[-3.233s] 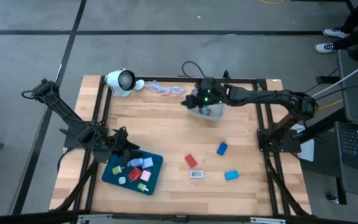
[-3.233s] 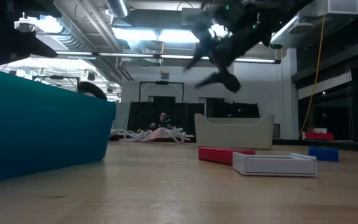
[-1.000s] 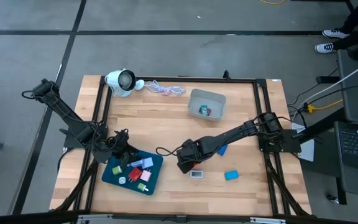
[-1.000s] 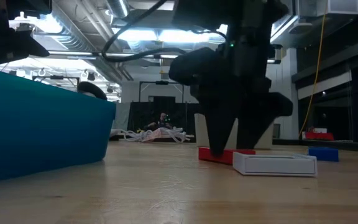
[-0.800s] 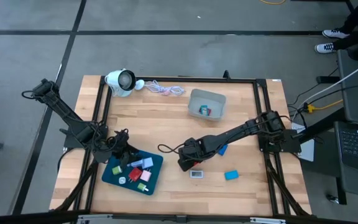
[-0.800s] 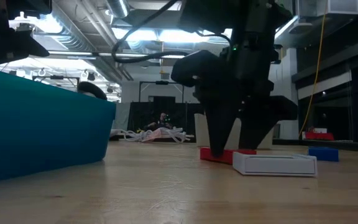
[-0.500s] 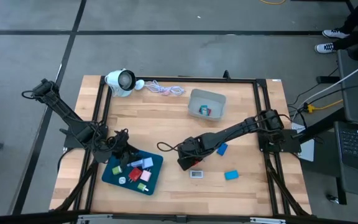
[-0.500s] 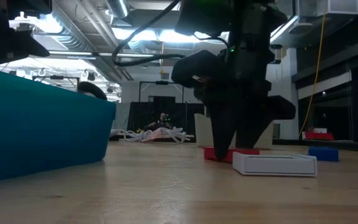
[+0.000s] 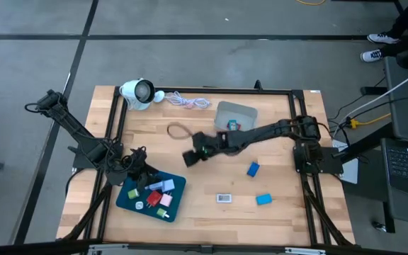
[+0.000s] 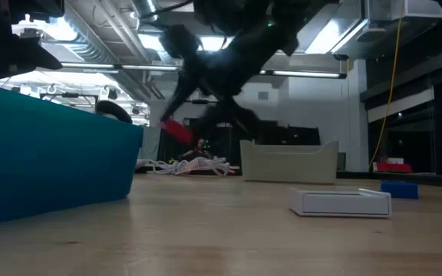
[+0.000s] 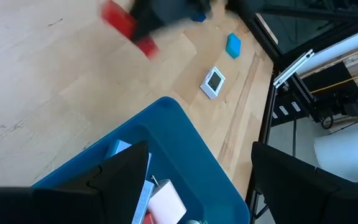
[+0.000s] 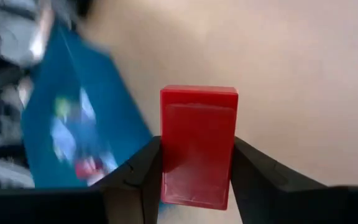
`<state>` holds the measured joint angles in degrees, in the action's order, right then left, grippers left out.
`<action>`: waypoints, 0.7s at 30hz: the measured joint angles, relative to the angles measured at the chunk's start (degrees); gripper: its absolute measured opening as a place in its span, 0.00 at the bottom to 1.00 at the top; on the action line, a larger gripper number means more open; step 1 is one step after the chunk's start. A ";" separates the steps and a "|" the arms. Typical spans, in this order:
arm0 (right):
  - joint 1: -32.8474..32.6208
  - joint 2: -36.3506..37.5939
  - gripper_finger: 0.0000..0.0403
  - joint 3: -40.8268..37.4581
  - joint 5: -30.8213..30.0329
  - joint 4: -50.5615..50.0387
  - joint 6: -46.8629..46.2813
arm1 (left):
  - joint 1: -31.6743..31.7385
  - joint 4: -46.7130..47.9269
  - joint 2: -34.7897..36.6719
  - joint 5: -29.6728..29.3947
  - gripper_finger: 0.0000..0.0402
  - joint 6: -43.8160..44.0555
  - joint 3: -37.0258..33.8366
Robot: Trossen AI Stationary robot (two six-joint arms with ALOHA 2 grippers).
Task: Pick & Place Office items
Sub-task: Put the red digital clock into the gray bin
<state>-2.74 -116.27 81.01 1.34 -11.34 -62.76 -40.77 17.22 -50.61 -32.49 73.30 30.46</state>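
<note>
The robot's right gripper will release the red block inside the grey bin [image 9: 225, 117], beside the pieces, toward the coiled cord. The red block is now high above the table's middle.
My right gripper [image 9: 190, 155] is shut on a red block [image 12: 199, 144] and carries it above the middle of the table; the low view shows the red block [image 10: 176, 130] well clear of the wood. A white item [image 9: 224, 198], a blue block [image 9: 253, 168] and a light blue block [image 9: 263, 200] lie flat on the table near the right. The teal tray [image 9: 178, 185] at the near left holds several small items. My left gripper [image 9: 139, 170] hangs open over the tray's far left corner. My right gripper pinches the red block by its two long sides [image 12: 166, 168], one finger [image 12: 135, 174] on each side. The block sticks out ahead of the fingertips, along the fingers. It is lifted clear of the table, and the fingers slant down toward the table's left.
A grey bin [image 9: 236, 117] with a few pieces in it stands at the far middle. A white round device [image 9: 137, 92] and its coiled cord [image 9: 186, 101] lie at the far left. Bare wood lies between the tray and the loose blocks.
My right gripper has shut on the red block where it lay next to the white item. It has then risen and swung toward the table's far left. The red block has left the table and hangs in the fingers.
</note>
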 joint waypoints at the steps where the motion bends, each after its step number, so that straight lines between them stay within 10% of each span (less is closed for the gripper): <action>1: 1.19 0.55 0.37 0.00 -0.02 0.82 0.49 | 0.02 -0.01 0.00 -0.02 0.70 0.00 0.00; 21: 21.07 9.37 0.37 0.04 -8.67 -23.93 14.89 | 0.00 -0.31 -0.02 -0.52 0.70 0.46 0.00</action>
<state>18.33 -106.90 81.06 -7.33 -35.26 -47.87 -40.77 16.91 -50.63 -33.01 73.76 30.46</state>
